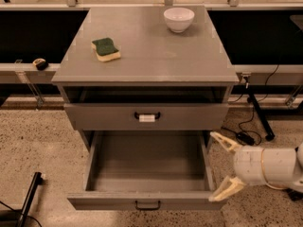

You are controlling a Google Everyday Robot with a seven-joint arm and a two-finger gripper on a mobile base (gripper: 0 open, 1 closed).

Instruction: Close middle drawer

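Observation:
The robot's gripper will next close just outside the middle drawer's front (189,204), between its black handle and its corner nearest the cables, ready to push.
The middle drawer (147,200) is pulled far out of the grey cabinet and is empty inside; its flat grey front carries a small black handle (147,205) at the bottom of the view. Above it sits the top drawer (94,117), slightly open, with a white tag on its handle (147,117). My gripper (224,166) is at the right of the open drawer, beside its right side wall, with its two cream fingers (226,142) spread wide apart and holding nothing.
On the cabinet top (151,65) lie a green and yellow sponge (106,49) and a white bowl (179,19). Black cables (246,126) and a stand run on the speckled floor at the right. A black bar (29,197) lies at lower left.

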